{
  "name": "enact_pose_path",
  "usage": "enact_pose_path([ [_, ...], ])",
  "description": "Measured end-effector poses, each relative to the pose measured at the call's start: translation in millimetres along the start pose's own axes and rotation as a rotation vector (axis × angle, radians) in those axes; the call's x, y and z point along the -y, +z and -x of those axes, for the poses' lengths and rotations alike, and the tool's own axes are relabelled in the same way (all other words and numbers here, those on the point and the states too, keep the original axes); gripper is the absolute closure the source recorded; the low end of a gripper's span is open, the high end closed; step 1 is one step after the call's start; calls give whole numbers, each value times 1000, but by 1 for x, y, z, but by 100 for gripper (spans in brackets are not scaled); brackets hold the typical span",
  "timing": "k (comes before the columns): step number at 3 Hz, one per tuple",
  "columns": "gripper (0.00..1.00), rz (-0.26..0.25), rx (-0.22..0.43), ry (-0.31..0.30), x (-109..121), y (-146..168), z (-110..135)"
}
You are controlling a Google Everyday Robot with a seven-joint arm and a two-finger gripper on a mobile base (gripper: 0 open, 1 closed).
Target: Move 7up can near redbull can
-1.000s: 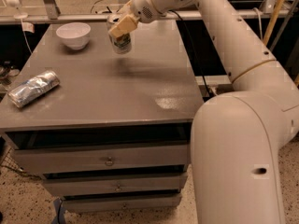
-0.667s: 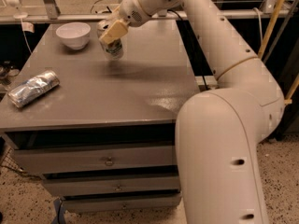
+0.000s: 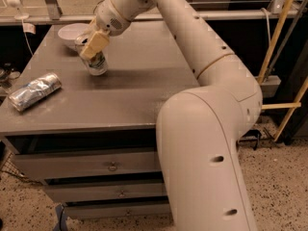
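Note:
My gripper is going to release the 7up can on the grey table top close beside the redbull can's far end [image 3: 76, 83].
My gripper [image 3: 91, 46] is shut on the 7up can [image 3: 96, 63], a small can with a green and white label, held tilted just above the grey table top [image 3: 134, 81] near its left middle. The tan fingers [image 3: 95, 43] cover the can's upper part. The redbull can [image 3: 34, 91], silver and blue with a crinkled surface, lies on its side near the table's left front edge, some way left and forward of the held can.
A white bowl [image 3: 71, 33] stands at the back left of the table, just behind the gripper. Drawers [image 3: 96, 165] are under the table top. My arm [image 3: 202, 105] crosses the right side. A yellow frame [image 3: 281, 42] stands at the right.
My gripper has carried the 7up can leftward and forward, from beside the bowl toward the redbull can. The redbull can and bowl have not moved.

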State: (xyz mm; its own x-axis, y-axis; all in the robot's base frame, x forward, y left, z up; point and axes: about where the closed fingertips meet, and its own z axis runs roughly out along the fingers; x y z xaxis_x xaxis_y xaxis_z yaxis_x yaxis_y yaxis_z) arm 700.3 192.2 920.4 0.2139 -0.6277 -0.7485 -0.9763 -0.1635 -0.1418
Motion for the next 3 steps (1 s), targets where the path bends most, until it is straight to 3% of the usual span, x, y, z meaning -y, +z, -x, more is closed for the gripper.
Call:
enact_pose_path([
  [1, 100, 75, 60, -15, -13, 17, 19],
  [3, 100, 161, 115, -12, -27, 39, 34],
])
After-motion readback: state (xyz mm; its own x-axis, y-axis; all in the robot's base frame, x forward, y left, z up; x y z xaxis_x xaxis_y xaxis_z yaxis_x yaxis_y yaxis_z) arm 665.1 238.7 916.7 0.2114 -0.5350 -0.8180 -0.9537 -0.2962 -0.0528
